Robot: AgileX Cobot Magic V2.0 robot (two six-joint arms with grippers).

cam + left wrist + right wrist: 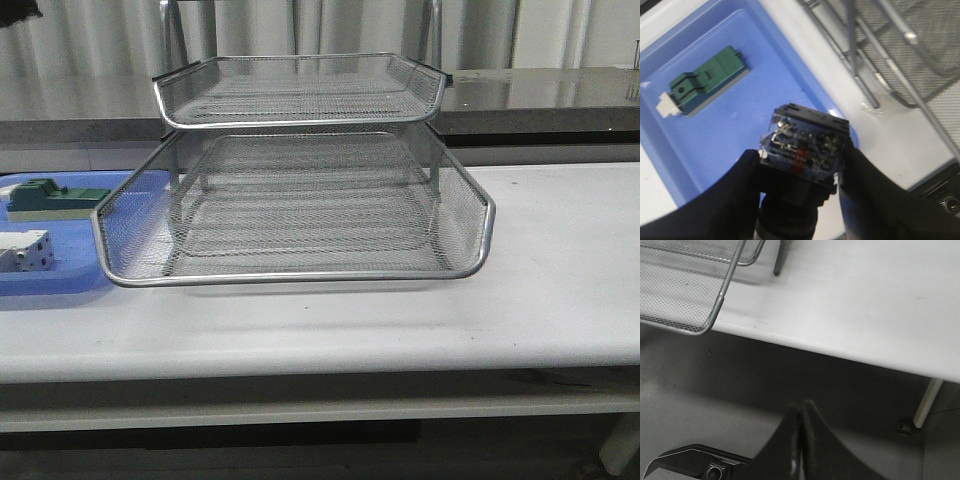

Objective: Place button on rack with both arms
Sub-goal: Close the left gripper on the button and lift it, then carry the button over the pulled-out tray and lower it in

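Note:
I need to let go of the button with my left gripper near the middle of the rack's lower mesh tray (284, 214), below the upper tray.
My left gripper (800, 165) is shut on the button (802, 145); I see its clear blue rear block with metal contacts and its black middle, and the red cap is hidden. It hangs above the near corner of the blue tray (715, 135), beside the rack (900, 45). The silver wire-mesh rack (300, 200) stands mid-table in the front view, with its middle tray (300, 275) slid forward. My right gripper (801, 407) is shut and empty, above and in front of the table edge, off the rack's corner (685, 285). Only the tip of my left arm shows in the front view.
The flat blue tray (60, 280) lies left of the rack and holds a green block (55, 198) (707, 80) and a white boxy block (25, 248). The white table (540, 270) runs to the right of the rack. A table leg (926, 402) stands near my right gripper.

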